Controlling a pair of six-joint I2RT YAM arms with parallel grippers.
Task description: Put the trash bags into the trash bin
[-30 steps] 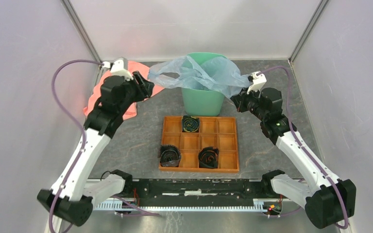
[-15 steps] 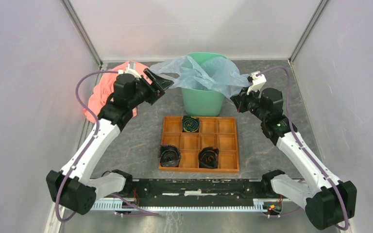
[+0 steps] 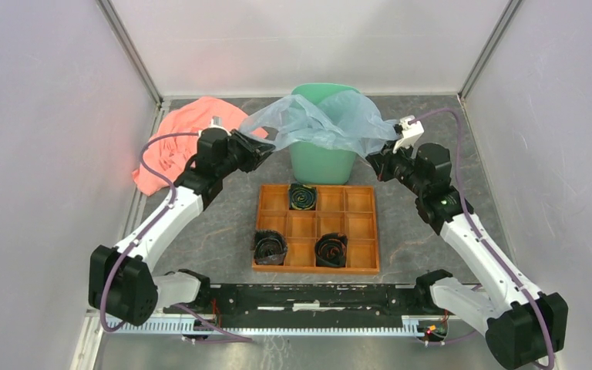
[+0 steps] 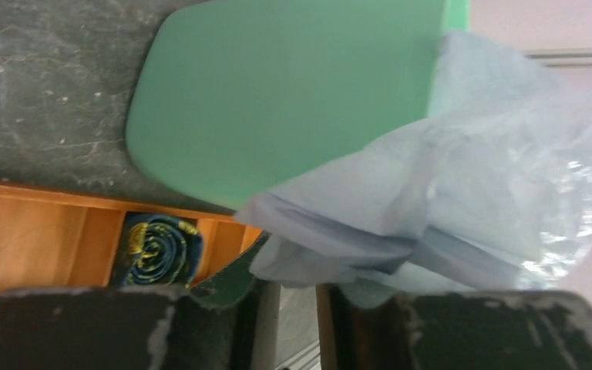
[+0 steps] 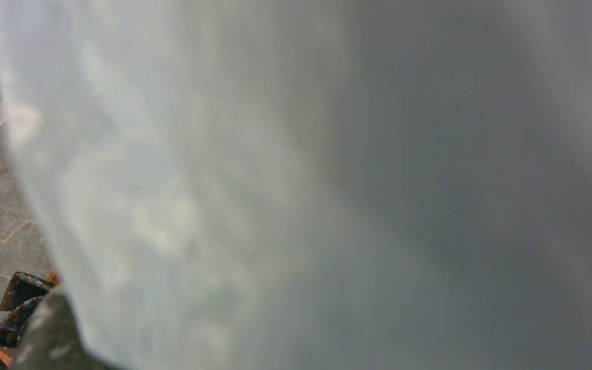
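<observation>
The bag's corner overhangs the bin's rim, so my right gripper should open, back off, then take the bag nearer the bin's opening (image 3: 353, 125).
The mint-green trash bin (image 3: 322, 163) stands upright at the back middle of the table. The pale blue trash bag (image 3: 316, 119) is draped over its rim, spreading left and right. My left gripper (image 3: 260, 148) is at the bag's left corner. In the left wrist view the left gripper (image 4: 297, 289) shows a narrow gap between its jaws, and the bag's edge (image 4: 470, 193) lies at the tips, in front of the bin (image 4: 293, 92). My right gripper (image 3: 376, 160) holds the bag's right corner, pulled down beside the bin. The bag (image 5: 316, 185) fills the right wrist view and hides the jaws.
An orange-brown wooden compartment tray (image 3: 316, 269) lies in front of the bin with three black coiled rolls (image 3: 303, 197) in it. A salmon-pink cloth (image 3: 177, 142) lies at the back left. White walls close in the left, right and back.
My left arm has swung right from the pink cloth to the bag's left corner by the bin. The right arm and the bin have stayed put.
</observation>
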